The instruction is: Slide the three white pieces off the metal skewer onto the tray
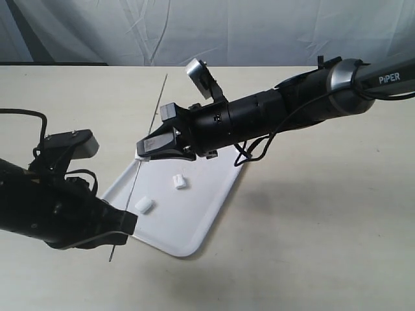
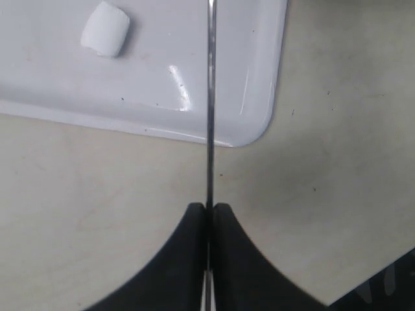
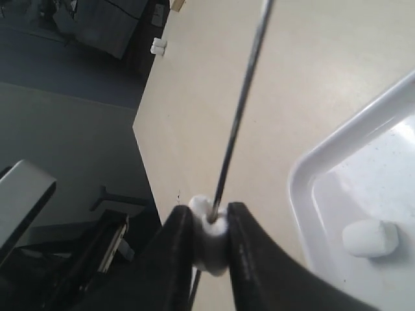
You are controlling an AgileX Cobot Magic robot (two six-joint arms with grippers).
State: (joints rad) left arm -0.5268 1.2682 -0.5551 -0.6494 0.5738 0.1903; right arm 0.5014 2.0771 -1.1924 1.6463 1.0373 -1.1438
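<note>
Next, my left gripper lets go of the metal skewer across the white tray [image 2: 136,17], between the loose white pieces.
The thin metal skewer [image 1: 148,133] slants up over the left end of the white tray [image 1: 214,207]. My left gripper [image 1: 120,234] is shut on its lower end, the rod [image 2: 210,97] running out between the closed fingers. My right gripper [image 1: 144,148] is shut on a white piece [image 3: 211,240] still threaded on the skewer [image 3: 240,110], above the tray's left corner. Two white pieces lie loose on the tray, one [image 1: 179,182] near its middle and one [image 1: 144,205] lower left. The left wrist view shows a piece [image 2: 106,29] on the tray [image 2: 259,78].
The beige table [image 1: 324,227] extends around the tray. The right arm's black body [image 1: 272,110] reaches in from the upper right, crossing over the tray's far end. The left arm's bulk [image 1: 45,207] fills the lower left. A draped white cloth [image 1: 214,29] hangs behind the table.
</note>
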